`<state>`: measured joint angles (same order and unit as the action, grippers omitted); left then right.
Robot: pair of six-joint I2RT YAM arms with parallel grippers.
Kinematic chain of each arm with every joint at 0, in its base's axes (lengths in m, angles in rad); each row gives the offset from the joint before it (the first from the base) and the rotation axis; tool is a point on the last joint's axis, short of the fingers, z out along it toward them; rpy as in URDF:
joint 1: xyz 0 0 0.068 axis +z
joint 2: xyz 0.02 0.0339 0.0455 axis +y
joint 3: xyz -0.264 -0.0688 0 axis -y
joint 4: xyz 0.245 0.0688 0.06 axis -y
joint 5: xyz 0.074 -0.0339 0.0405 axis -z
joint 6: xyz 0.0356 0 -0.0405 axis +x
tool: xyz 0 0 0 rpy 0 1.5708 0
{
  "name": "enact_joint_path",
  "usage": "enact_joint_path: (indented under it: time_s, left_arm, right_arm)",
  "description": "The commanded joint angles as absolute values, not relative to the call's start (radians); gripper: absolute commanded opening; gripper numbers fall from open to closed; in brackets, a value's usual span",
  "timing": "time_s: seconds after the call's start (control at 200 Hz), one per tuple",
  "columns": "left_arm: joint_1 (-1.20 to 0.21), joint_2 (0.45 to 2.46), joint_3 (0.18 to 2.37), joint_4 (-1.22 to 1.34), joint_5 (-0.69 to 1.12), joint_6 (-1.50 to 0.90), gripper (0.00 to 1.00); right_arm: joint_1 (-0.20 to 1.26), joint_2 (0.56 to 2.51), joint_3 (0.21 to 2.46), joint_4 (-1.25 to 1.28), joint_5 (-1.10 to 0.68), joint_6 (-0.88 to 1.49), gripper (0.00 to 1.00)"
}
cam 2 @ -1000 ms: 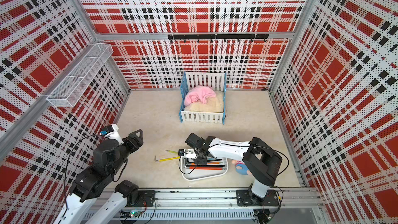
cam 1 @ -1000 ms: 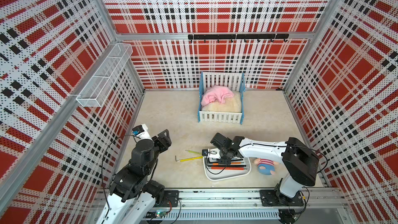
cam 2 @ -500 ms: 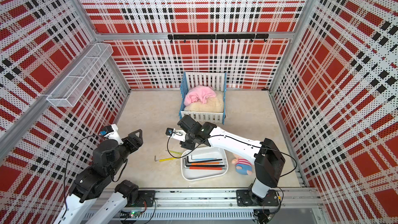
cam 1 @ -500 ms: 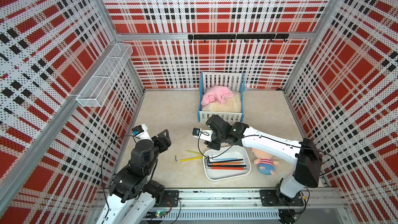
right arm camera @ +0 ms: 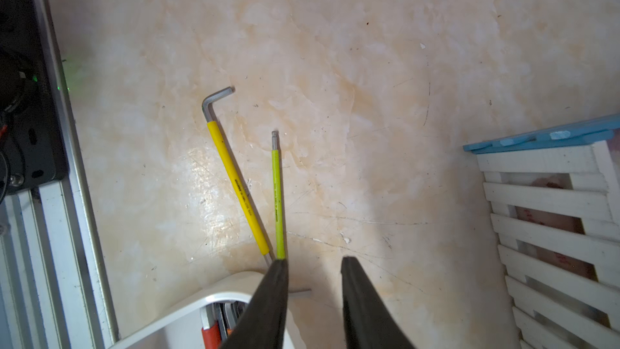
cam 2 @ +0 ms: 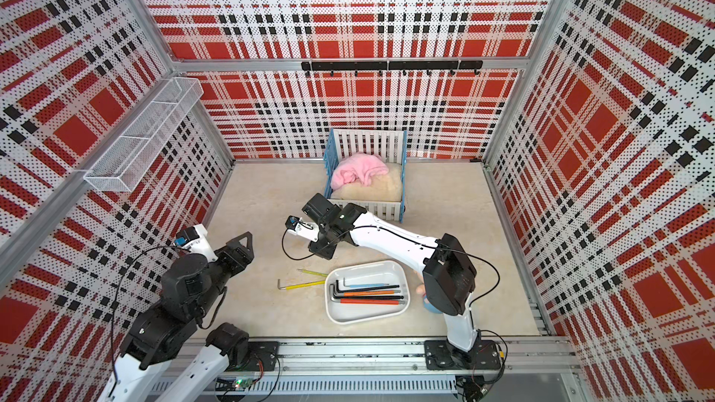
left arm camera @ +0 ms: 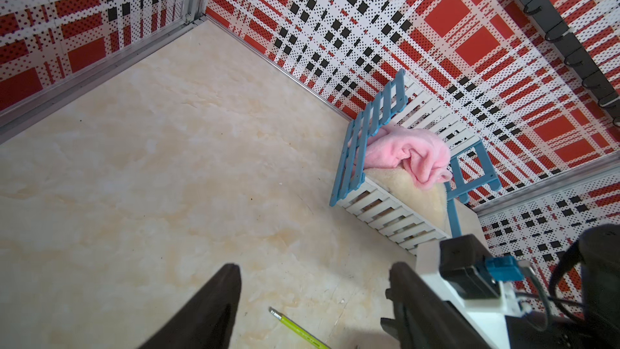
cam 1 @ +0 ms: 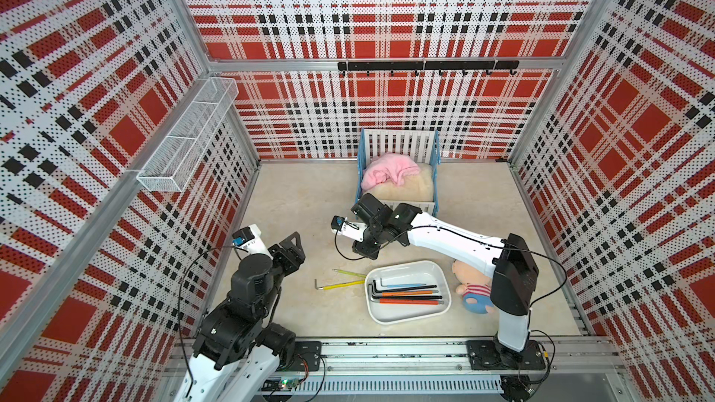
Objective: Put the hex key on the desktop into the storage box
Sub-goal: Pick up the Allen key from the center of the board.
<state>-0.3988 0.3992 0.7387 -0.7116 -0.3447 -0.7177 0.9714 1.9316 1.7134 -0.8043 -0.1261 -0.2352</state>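
Observation:
The lime-green hex key, the thinner one beside the yellow key, is next for my right gripper, which should go to it and close on its green sleeve's middle (cam 1: 351, 273) (right arm camera: 278, 208).
Two hex keys lie on the beige desktop (cam 1: 309, 206), just left of the storage box. One is yellow (cam 1: 340, 285) (cam 2: 302, 285) (right arm camera: 235, 176), the other thinner and lime-green (cam 1: 348, 273) (cam 2: 312, 272) (right arm camera: 277, 196) (left arm camera: 298, 329). The storage box (cam 1: 410, 313) (cam 2: 367, 313) (right arm camera: 214, 297) is a shallow white tray holding several hex keys (cam 1: 406, 291). My right gripper (cam 1: 363, 253) (cam 2: 323, 253) (right arm camera: 314, 260) hangs open and empty just behind the two loose keys. One of its fingers covers the green key's near end in the right wrist view. Further left, my left gripper (cam 1: 292, 241) (left arm camera: 315, 266) is raised, open and empty.
A blue-and-white crib (cam 1: 398, 172) with a pink cloth stands at the back wall, close behind the right wrist. A plush doll (cam 1: 472, 291) lies right of the storage box under the right arm. A wire basket (cam 1: 189, 137) hangs on the left wall.
The right arm has risen from over the storage box and swung back and to the left, and its jaws have parted. The left arm has moved slightly to the left.

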Motion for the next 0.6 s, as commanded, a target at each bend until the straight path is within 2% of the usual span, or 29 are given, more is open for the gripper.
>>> enact_joint_path:
  time_s: [0.0,0.235,0.596]
  left_arm:
    - [-0.399,0.387,0.739,-0.708,-0.356,-0.721,0.75]
    - [-0.399,0.384,0.739,-0.709,-0.357,-0.722,0.75]
    - [-0.398,0.389,0.739,-0.709,-0.353,-0.721,0.75]
  right_arm:
    - [0.993,1.990,1.785,-0.877,-0.129,-0.193,0.32]
    - [1.017,2.154,1.958,-1.027,-0.049,-0.126,0.31]
    - [1.056,2.301,2.036,-1.113,-0.012,-0.078,0.31]
